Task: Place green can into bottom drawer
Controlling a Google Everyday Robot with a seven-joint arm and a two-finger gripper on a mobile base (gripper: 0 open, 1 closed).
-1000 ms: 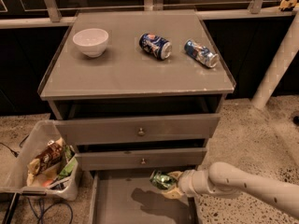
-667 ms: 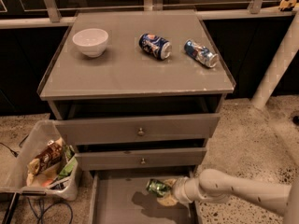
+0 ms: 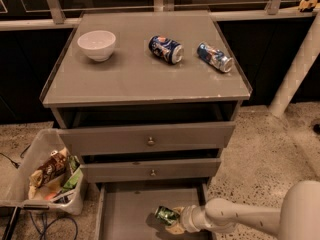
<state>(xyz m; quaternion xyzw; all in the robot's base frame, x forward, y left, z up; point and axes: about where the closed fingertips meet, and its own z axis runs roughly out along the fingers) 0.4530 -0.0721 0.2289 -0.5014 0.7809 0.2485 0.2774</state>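
My gripper is to release the green can. It will let go of it on the bottom drawer's inside (image 3: 169,218), toward the drawer's side by my arm.
The green can (image 3: 166,215) lies on its side low over the floor of the bottom drawer (image 3: 120,214), which is pulled out at the foot of the grey cabinet. My gripper (image 3: 175,223) reaches in from the right on a white arm and is shut on the can, at the drawer's right part. The can's silver end points left and up.
On the cabinet top (image 3: 140,74) stand a white bowl (image 3: 97,44), a dark blue can (image 3: 166,49) and a slimmer blue-and-silver can (image 3: 214,57), both on their sides. Two upper drawers with round knobs are partly open. A clear bin of snacks (image 3: 50,176) sits left on the floor.
The gripper has carried the green can down and to the left, deeper into the bottom drawer. The arm now reaches further across the drawer.
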